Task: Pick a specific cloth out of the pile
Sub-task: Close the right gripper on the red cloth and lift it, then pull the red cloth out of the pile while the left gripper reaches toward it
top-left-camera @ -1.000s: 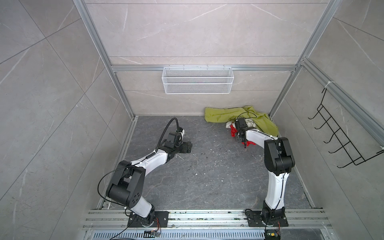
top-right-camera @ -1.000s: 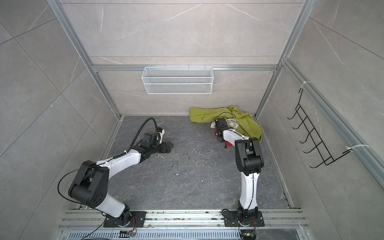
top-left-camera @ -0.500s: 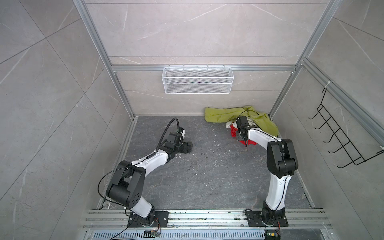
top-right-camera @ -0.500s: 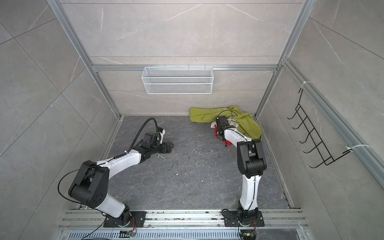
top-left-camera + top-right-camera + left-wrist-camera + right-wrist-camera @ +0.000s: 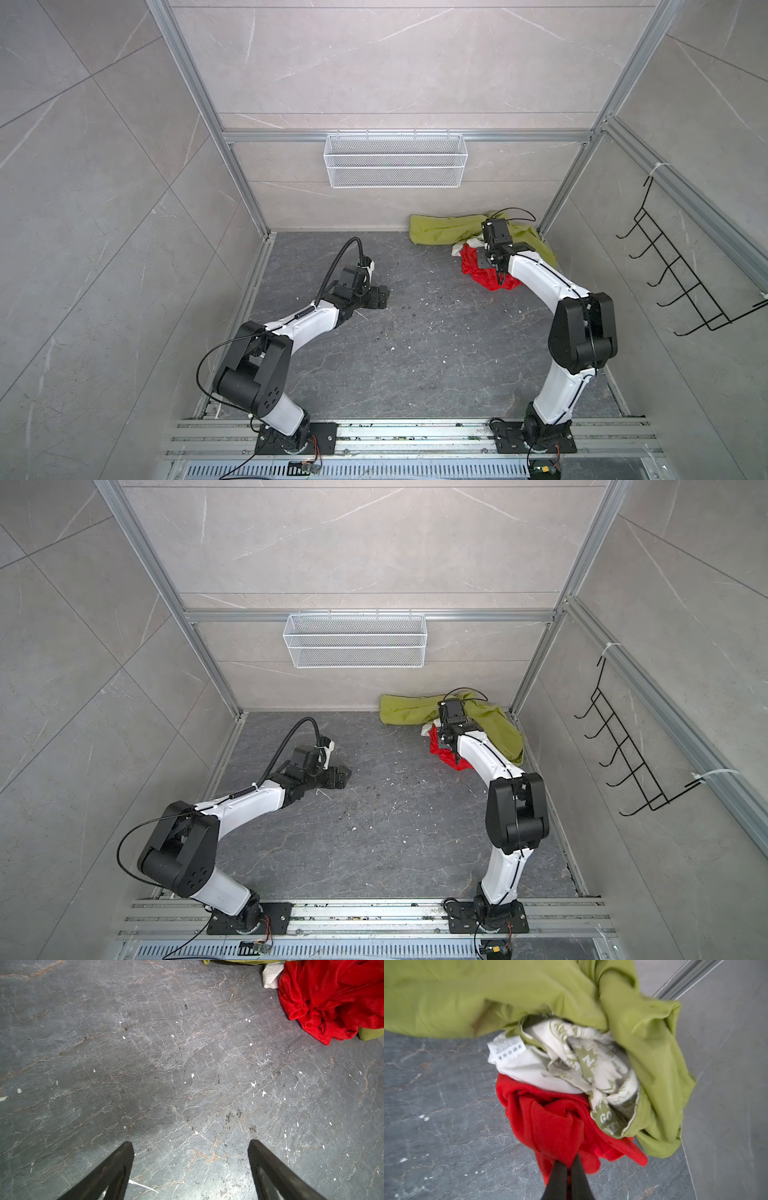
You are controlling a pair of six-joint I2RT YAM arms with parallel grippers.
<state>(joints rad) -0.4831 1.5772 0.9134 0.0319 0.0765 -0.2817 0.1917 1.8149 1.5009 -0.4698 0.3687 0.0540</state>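
I should next close my left gripper on the loose side point(image 5: 471, 269) point(image 5: 294, 1006) of the red cloth that faces it, below where my right gripper holds it.
The pile point(image 5: 444, 230) lies in the back right corner, with a large olive-green cloth point(image 5: 529, 991) draped over a small white printed cloth point(image 5: 591, 1059). The bright red cloth point(image 5: 478, 266) point(image 5: 438, 746) point(image 5: 554, 1126) spills from the pile's front onto the floor. My right gripper point(image 5: 500, 279) point(image 5: 568, 1160) is shut on a bunched fold of the red cloth, with its tips buried in the fabric. My left gripper point(image 5: 380, 297) point(image 5: 190, 1145) rests open over bare floor at centre left, well apart from the red cloth point(image 5: 332, 997).
A white wire basket point(image 5: 395, 166) hangs on the back wall. A black wire hook rack point(image 5: 685, 282) is fixed to the right wall. The pile lies close against the corner post point(image 5: 557, 208) and the right wall. White specks dot the dark stone floor point(image 5: 415, 332).
The right jaws have finished shutting on the red cloth, and the right arm has lifted with it. The left arm has moved slightly to the right.
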